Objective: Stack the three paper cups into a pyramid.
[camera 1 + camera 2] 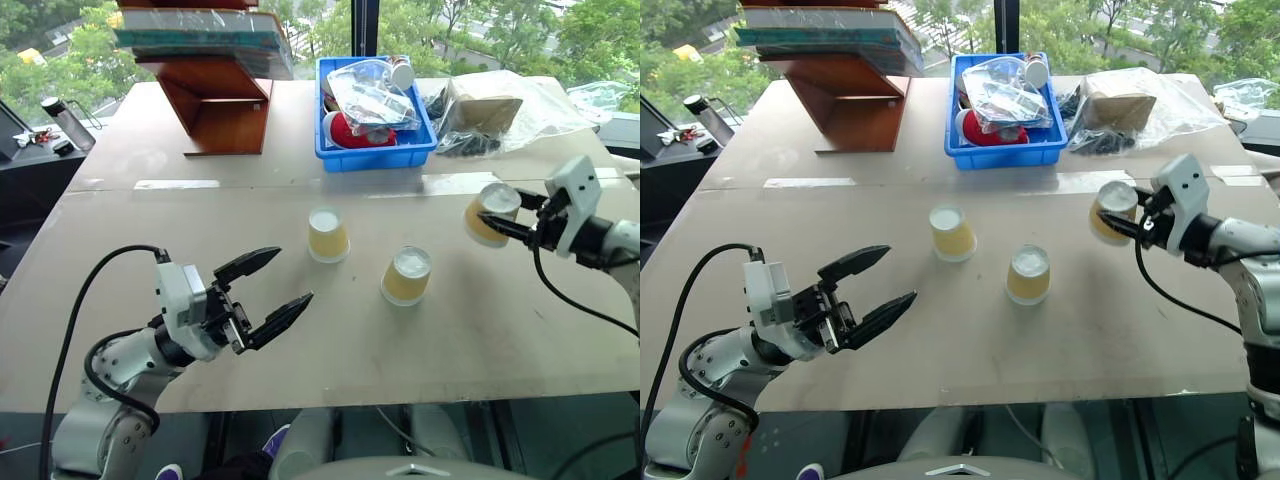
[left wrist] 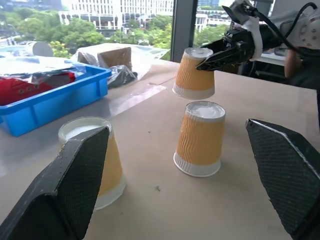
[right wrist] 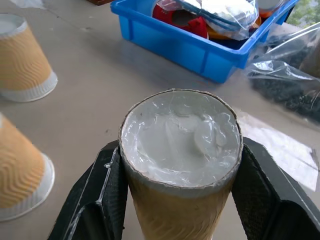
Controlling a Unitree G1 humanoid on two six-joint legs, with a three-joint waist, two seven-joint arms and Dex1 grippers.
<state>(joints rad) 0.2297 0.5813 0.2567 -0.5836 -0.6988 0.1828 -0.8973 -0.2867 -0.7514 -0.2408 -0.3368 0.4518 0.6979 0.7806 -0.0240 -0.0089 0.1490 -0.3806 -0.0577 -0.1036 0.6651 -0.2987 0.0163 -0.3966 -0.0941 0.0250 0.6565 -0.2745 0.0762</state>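
Note:
My right gripper is holding the paper cup, now tilted above the table, and will set it down on the tan table (image 1: pixel 437 304) close beside the nearer standing cup.
Two paper cups stand upside down on the tan table (image 1: pixel 150 230): one (image 1: pixel 328 235) near the middle, the other (image 1: pixel 406 276) a little to its right and closer to me. My right gripper (image 1: pixel 497 222) is shut on the third paper cup (image 1: pixel 490 210) and holds it tilted above the table at the right. In the right wrist view this cup's white base (image 3: pixel 180 135) sits between the black fingers (image 3: pixel 95 200). My left gripper (image 1: pixel 294 275) hovers open left of the standing cups, holding nothing.
A blue bin (image 1: pixel 380 158) with bagged items stands at the back centre. Left of it is a wooden stand (image 1: pixel 225 110) bearing books. Clear bags and a brown box (image 1: pixel 490 100) lie at the back right. The table's front edge runs just below my left gripper.

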